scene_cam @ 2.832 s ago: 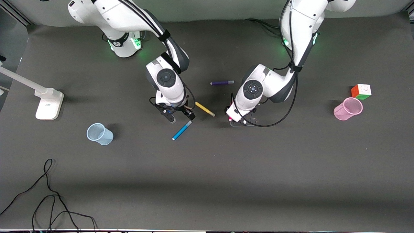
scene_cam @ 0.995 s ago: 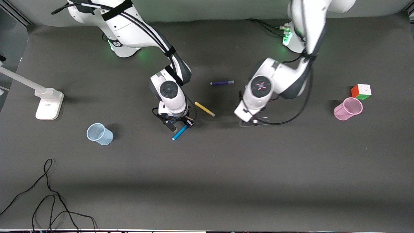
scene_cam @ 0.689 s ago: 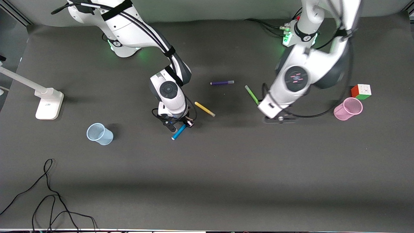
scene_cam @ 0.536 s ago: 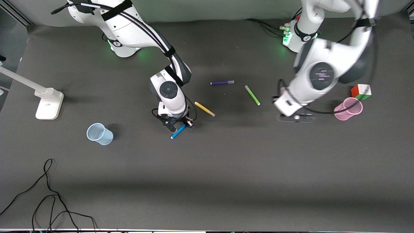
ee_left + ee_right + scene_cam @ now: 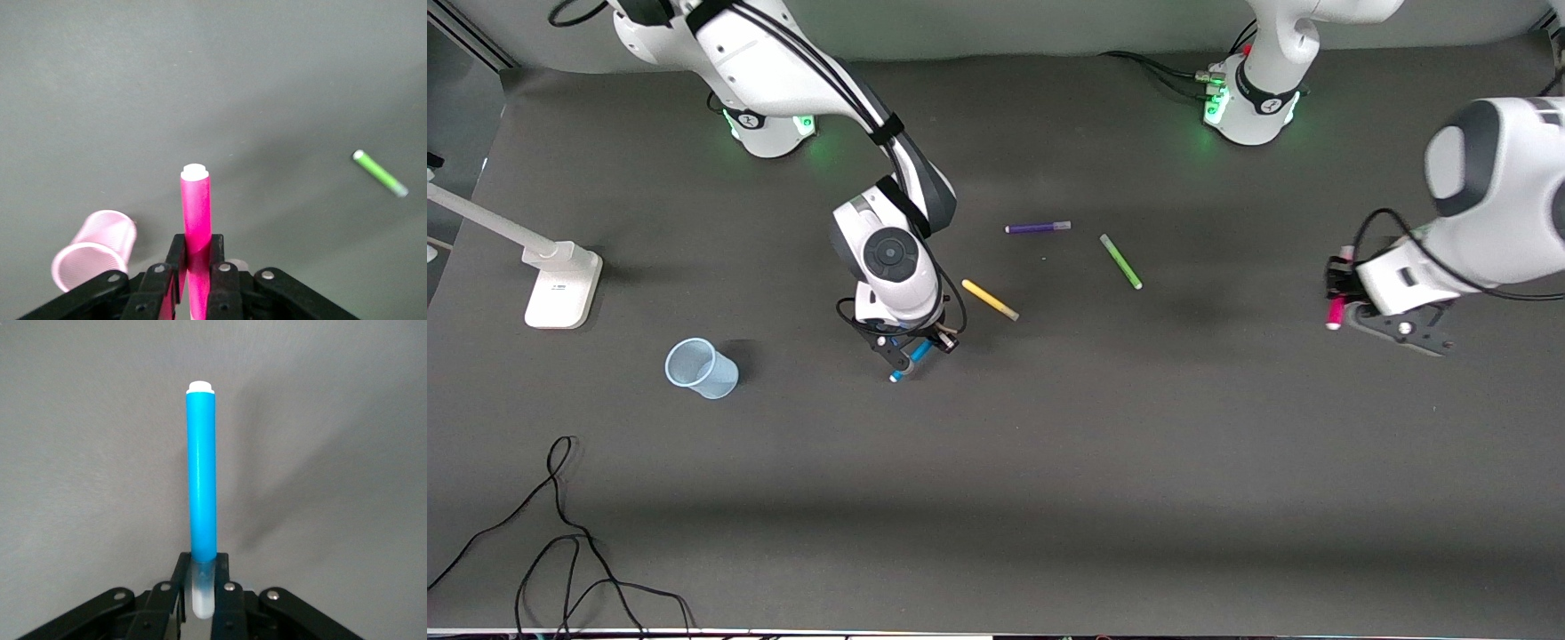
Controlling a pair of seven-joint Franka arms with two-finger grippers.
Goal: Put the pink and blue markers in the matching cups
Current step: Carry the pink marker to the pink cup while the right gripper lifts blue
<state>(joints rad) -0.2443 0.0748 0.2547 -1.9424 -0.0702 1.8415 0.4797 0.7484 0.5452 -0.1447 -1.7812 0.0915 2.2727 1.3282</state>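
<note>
Next, my left gripper releases the pink marker inside the opening of the pink cup (image 5: pixel 1384 300) (image 5: pixel 91 261) on the mat.
My right gripper (image 5: pixel 911 349) is shut on the blue marker (image 5: pixel 901 364) by its pale cap and holds it just above the mat, as the right wrist view shows with the gripper (image 5: pixel 202 587) and marker (image 5: pixel 201 473). The pale blue cup (image 5: pixel 701 368) stands toward the right arm's end. My left gripper (image 5: pixel 1337 292) is shut on the pink marker (image 5: pixel 1335 313), up in the air at the left arm's end. In the left wrist view the gripper (image 5: pixel 197 267) holds the pink marker (image 5: pixel 196 213) beside the pink cup (image 5: pixel 93 250) below. The arm hides that cup in the front view.
A yellow marker (image 5: pixel 990 300), a green marker (image 5: pixel 1120 261) and a purple marker (image 5: pixel 1037 228) lie mid-table between the arms. The green marker also shows in the left wrist view (image 5: pixel 379 173). A white lamp base (image 5: pixel 560 284) and a loose black cable (image 5: pixel 560 533) are at the right arm's end.
The left arm has swung with the pink marker toward its end of the table, uncovering the green marker and covering the pink cup and cube. The right gripper closed on the blue marker and raised it.
</note>
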